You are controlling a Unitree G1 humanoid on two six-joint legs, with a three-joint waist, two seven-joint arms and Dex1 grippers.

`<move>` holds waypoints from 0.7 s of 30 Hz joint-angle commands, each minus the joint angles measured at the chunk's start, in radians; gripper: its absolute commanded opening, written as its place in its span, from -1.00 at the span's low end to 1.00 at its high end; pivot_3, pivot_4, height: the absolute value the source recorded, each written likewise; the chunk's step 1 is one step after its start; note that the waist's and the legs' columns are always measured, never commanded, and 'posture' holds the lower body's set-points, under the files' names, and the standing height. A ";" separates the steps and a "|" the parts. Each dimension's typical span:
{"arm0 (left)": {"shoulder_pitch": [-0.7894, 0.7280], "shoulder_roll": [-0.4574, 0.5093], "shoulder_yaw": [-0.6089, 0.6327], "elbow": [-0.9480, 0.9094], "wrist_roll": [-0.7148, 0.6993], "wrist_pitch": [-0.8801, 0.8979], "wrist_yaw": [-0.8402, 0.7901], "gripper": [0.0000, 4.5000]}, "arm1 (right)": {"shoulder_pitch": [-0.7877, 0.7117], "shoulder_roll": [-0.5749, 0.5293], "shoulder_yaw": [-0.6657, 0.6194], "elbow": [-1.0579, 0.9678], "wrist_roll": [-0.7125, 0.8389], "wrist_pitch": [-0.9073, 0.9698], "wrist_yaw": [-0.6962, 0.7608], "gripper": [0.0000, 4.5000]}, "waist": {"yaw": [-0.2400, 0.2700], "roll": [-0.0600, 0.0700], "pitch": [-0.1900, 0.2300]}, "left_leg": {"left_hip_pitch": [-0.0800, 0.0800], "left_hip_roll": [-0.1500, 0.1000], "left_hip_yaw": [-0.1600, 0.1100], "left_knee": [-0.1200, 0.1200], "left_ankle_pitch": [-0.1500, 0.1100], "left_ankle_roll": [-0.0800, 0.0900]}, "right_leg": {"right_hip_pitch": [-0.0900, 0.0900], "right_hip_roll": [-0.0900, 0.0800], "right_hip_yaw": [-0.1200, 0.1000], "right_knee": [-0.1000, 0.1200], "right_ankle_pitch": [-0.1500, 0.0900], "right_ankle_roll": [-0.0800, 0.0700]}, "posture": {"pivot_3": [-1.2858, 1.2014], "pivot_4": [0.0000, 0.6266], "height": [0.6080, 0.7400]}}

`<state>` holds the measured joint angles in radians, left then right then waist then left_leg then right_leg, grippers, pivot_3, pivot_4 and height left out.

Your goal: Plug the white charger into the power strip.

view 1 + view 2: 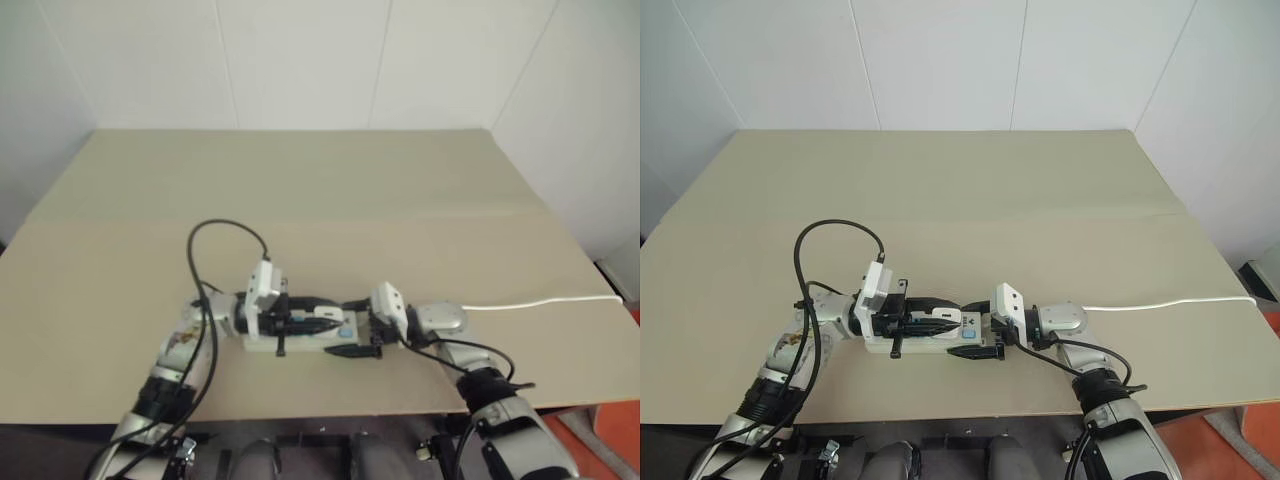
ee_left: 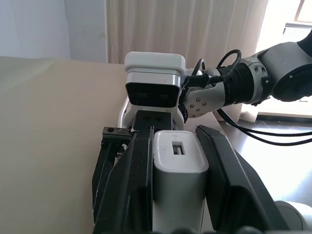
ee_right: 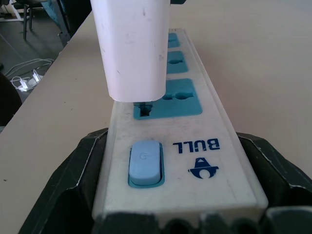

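Note:
Next, I release the white charger, which now stands over the power strip, with my left gripper in the power strip's blue socket (image 1: 320,321) that is closest to the blue switch.
My left gripper (image 2: 175,139) is shut on the white charger (image 2: 178,185), one black finger on each side of it. The charger (image 3: 129,48) stands over the power strip (image 3: 214,161), and its metal prongs (image 3: 143,105) enter the blue socket nearest the blue switch (image 3: 144,163). My right gripper (image 3: 170,141) clasps the switch end of the strip between its black fingers (image 3: 80,170). In the left eye view both grippers meet over the strip (image 1: 300,345) near the table's front edge, the left one (image 1: 335,316) from the left and the right one (image 1: 348,330) from the right.
The strip's thin white cord (image 1: 540,300) runs right across the tan table (image 1: 320,190) to its right edge. A black cable (image 1: 215,235) loops up from my left arm. The table's front edge lies just below the grippers.

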<state>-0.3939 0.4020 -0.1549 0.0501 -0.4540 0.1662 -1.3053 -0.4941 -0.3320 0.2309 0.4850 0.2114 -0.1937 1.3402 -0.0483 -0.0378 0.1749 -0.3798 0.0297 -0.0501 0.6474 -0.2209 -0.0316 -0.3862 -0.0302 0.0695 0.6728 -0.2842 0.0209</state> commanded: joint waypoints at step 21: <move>-0.012 0.065 0.014 0.109 0.052 -0.058 -0.056 -0.55 | 0.032 -0.022 0.040 -0.003 -0.041 0.035 -0.008 0.54 | -0.004 0.000 0.000 | 0.000 0.002 0.000 -0.003 0.000 0.000 | 0.000 0.002 0.000 -0.002 0.000 0.000 | 0.03 -0.52 1.00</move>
<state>-0.4150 0.4284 -0.1575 0.1258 -0.4317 0.1287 -1.3533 -0.4898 -0.3324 0.2441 0.4649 0.2113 -0.1816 1.3291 -0.0525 -0.0377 0.1749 -0.3793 0.0318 -0.0501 0.6440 -0.2210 -0.0316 -0.3867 -0.0280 0.0695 0.6710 -0.2842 0.0208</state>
